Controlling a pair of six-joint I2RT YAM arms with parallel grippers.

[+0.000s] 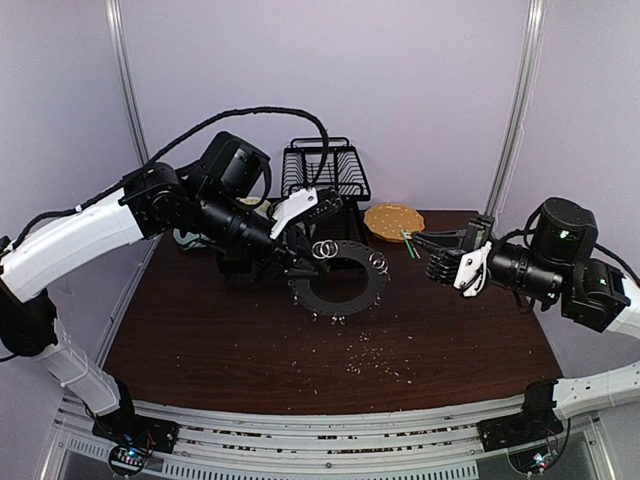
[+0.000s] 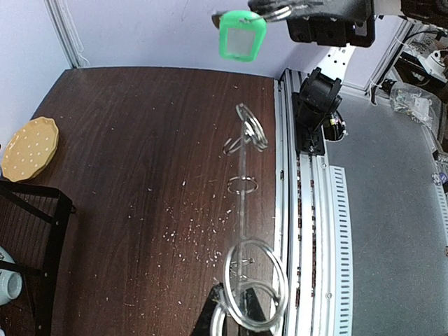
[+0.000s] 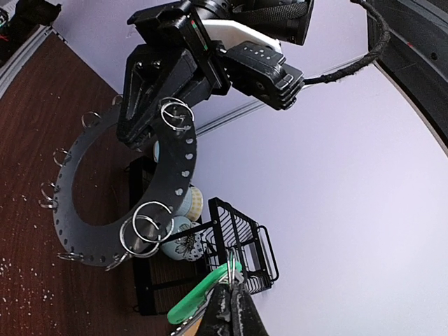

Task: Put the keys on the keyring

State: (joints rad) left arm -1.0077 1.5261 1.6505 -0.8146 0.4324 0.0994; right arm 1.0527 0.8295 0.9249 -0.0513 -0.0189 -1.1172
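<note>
Next, my left gripper lets go of the keyring on the dark wooden table (image 1: 311,377), beside the pale crumbs and close to the table's front edge. The keyring is now tilted above the table.
The keyring (image 1: 335,303) is a flat dark disc with a big hole and silvery wire loops round its rim. My left gripper (image 1: 290,262) is shut on its left edge and holds it above the table, tilted. The left wrist view shows the keyring (image 2: 243,203) edge-on, running away from my left gripper (image 2: 241,313). My right gripper (image 1: 420,245) is shut on the key (image 1: 408,240), a small green-framed tag, just right of the disc and apart from it. The right wrist view has the key (image 3: 196,299) at my right gripper (image 3: 234,294), with the keyring (image 3: 168,175) ahead.
A black wire rack (image 1: 325,170) stands at the back of the dark wooden table (image 1: 200,340). A tan round plate (image 1: 393,218) with pale dots lies right of it. Pale crumbs (image 1: 375,362) are scattered near the front. Patterned cups (image 3: 175,238) sit by the rack.
</note>
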